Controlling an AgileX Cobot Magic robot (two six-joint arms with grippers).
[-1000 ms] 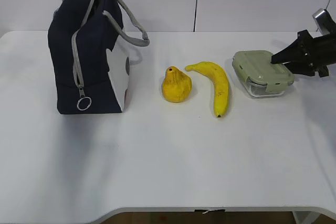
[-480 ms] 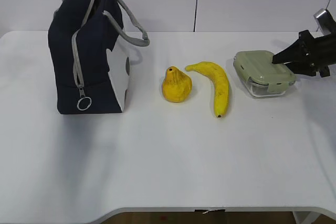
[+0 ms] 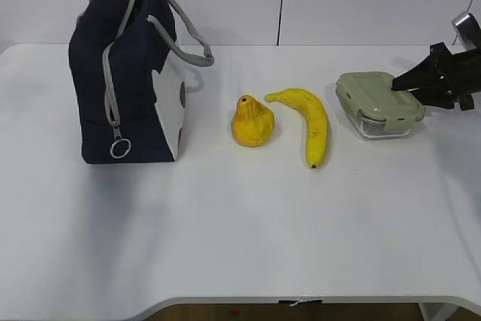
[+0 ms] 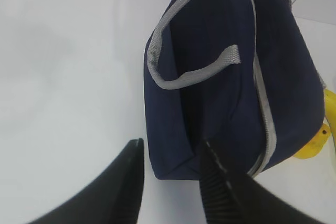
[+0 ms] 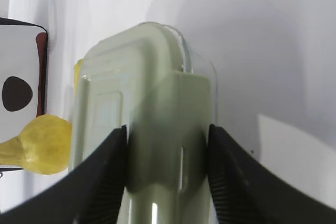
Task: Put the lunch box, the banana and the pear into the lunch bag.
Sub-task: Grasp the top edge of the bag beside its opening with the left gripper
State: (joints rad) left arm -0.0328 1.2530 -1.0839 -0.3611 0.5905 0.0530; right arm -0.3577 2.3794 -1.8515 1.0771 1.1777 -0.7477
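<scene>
The robot's left gripper needs to grab the lunch bag by the top fabric [image 3: 109, 9] [image 4: 244, 87] next to its grey zipper, on the side of the lunch bag away from the pear.
The navy lunch bag [image 3: 120, 88] stands upright at the left, its grey zipper undone. The pear [image 3: 252, 122] and the banana [image 3: 312, 122] lie mid-table. At the right, the green-lidded lunch box [image 3: 376, 99] is held at its right end by my right gripper [image 3: 396, 88]. In the right wrist view the gripper [image 5: 167, 135] is shut on the lunch box [image 5: 142, 77], with a finger pressed against each side. My left gripper [image 4: 172, 148] hangs open above the table beside the lunch bag [image 4: 226, 87] and holds nothing. That arm is out of the exterior view.
The white table [image 3: 240, 223] ends at a wall behind and has a curved front edge. The bag's grey strap handles [image 3: 184, 43] stick out toward the pear. The bag's white end panel [image 5: 18, 87] and the pear [image 5: 42, 148] show beyond the lunch box.
The right gripper and the lunch box have shifted slightly to the right. The bag, pear and banana have not moved.
</scene>
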